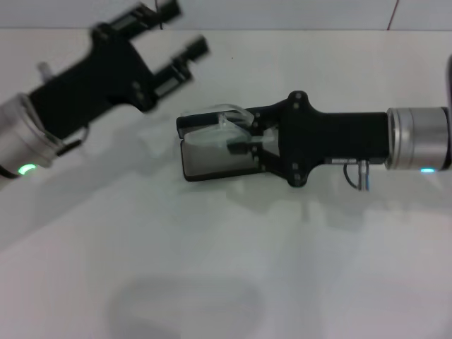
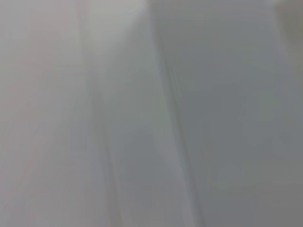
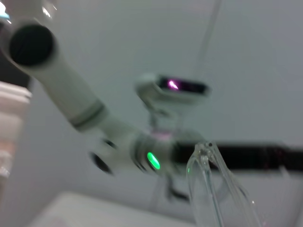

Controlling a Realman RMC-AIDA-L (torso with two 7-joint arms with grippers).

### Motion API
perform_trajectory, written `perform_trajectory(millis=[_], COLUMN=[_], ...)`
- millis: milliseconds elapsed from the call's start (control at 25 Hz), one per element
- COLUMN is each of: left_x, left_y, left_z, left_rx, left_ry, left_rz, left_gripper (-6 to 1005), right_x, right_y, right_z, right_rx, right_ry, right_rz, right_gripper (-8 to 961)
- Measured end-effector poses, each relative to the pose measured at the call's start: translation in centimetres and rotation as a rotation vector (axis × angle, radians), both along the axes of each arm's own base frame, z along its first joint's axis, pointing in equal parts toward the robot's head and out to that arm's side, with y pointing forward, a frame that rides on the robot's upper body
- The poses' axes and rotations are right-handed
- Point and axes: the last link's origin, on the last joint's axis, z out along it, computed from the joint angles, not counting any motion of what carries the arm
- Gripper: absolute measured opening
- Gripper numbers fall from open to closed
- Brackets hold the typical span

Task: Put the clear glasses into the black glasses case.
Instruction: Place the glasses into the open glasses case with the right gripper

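Note:
I should release the clear glasses, now hanging over the lining and lid, from my right gripper onto the grey lining in the near half [image 1: 223, 156] of the black glasses case.
The black glasses case [image 1: 205, 168] lies open in the middle of the white table, grey lining up, with its lid [image 1: 194, 121] on the far side. My right gripper [image 1: 247, 136] reaches in from the right, directly over the case. It is shut on the clear glasses [image 1: 227, 117], which hang over the lining and lid. One clear arm of the glasses [image 3: 214, 189] shows close up in the right wrist view. My left gripper [image 1: 178, 34] hovers open at the far left, apart from the case and holding nothing. The left wrist view shows only blurred grey surface.
White table [image 1: 226, 268] stretches toward the near edge, with a back wall edge [image 1: 282, 28] beyond the case. The right wrist view shows my left arm [image 3: 151, 161] with its green light and its wrist camera [image 3: 182, 87].

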Motion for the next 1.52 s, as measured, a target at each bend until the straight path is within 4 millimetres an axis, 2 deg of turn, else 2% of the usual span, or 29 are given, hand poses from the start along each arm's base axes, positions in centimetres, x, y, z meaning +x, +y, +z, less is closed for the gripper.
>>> perform_trajectory(millis=[120, 240, 360, 560, 1280, 1520], left_x=[-2.3, -4.1, -5.1, -5.7, -5.3, -5.4], left_y=[0.3, 0.5, 0.5, 0.5, 1.5, 1.6], left_z=[2.0, 3.1, 3.4, 3.2, 2.5, 2.4], left_rx=[0.119, 0.173, 0.189, 0.187, 0.163, 0.162], left_ry=[-0.057, -0.094, -0.105, -0.093, -0.049, -0.046], left_rz=[0.136, 0.243, 0.301, 0.334, 0.341, 0.348], left_gripper=[596, 596, 596, 596, 597, 597], right_x=[-0.6, -2.1, -2.9, -3.8, -2.4, -2.3], right_y=[1.3, 2.4, 3.2, 3.7, 2.8, 2.7], right_z=[0.2, 0.3, -0.1, -0.9, -5.0, -5.6], right_rx=[0.056, 0.112, 0.188, 0.227, 0.288, 0.315], right_ry=[-0.107, -0.324, -0.516, -0.707, -0.771, -0.769], right_rz=[-0.028, -0.079, -0.147, -0.200, -0.164, -0.150], right_gripper=[173, 174, 175, 177, 183, 185])
